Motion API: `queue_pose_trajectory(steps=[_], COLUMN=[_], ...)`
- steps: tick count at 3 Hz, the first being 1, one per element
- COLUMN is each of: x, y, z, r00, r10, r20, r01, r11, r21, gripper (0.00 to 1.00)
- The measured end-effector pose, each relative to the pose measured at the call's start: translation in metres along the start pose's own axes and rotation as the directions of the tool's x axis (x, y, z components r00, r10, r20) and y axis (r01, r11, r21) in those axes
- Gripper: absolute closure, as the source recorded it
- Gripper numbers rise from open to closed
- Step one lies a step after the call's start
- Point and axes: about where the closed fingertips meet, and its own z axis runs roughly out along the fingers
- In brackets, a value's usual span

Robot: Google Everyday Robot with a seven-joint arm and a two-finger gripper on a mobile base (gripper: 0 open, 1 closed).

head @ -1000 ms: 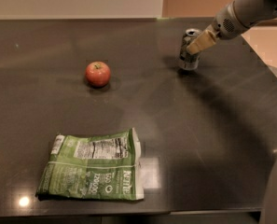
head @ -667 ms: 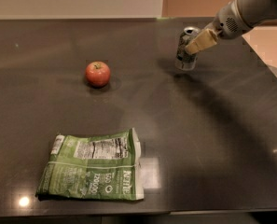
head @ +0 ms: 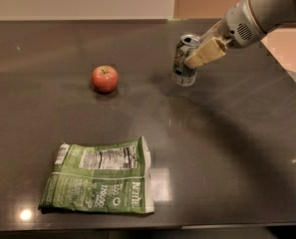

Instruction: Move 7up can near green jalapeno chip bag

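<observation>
My gripper has the 7up can. It will let go of the can beside the green jalapeno chip bag's back corner (head: 157,140), on my gripper's side.
The 7up can (head: 180,67), silver-grey and green with a shiny top, hangs slightly tilted in my gripper above the back right of the dark table (head: 227,148). My gripper (head: 192,59) reaches in from the upper right and is shut on the can. One beige finger (head: 205,53) lies across the can's right side; the other is hidden behind it. The green jalapeno chip bag (head: 98,176) lies flat at the front left, label side up, far from the can.
A red apple (head: 104,78) sits at the left middle, between the can and the bag's side of the table. The table's right edge runs diagonally at the far right, and its front edge is just below the bag.
The gripper and the can in it have moved to the left and slightly toward the front. The apple and the bag have not moved.
</observation>
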Motion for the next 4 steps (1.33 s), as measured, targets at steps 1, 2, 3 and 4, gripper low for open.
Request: queue_pose_trajectory(steps=[1,2,3,4], x=[-0.003,0.001,0.005,0.004], y=[0.039,0.066,0.092,0.113], z=[0.01,0.022,0.027,0.026], r00=[0.998,0.994,0.987,0.979], r10=[-0.062,-0.102,-0.148,-0.192], r20=[-0.017,-0.042,-0.058,-0.062], r01=[0.061,0.097,0.139,0.18], r11=[0.9964,0.9893,0.9801,0.9702], r21=[-0.059,-0.109,-0.142,-0.162], gripper=[1.0,1.0,1.0,1.0])
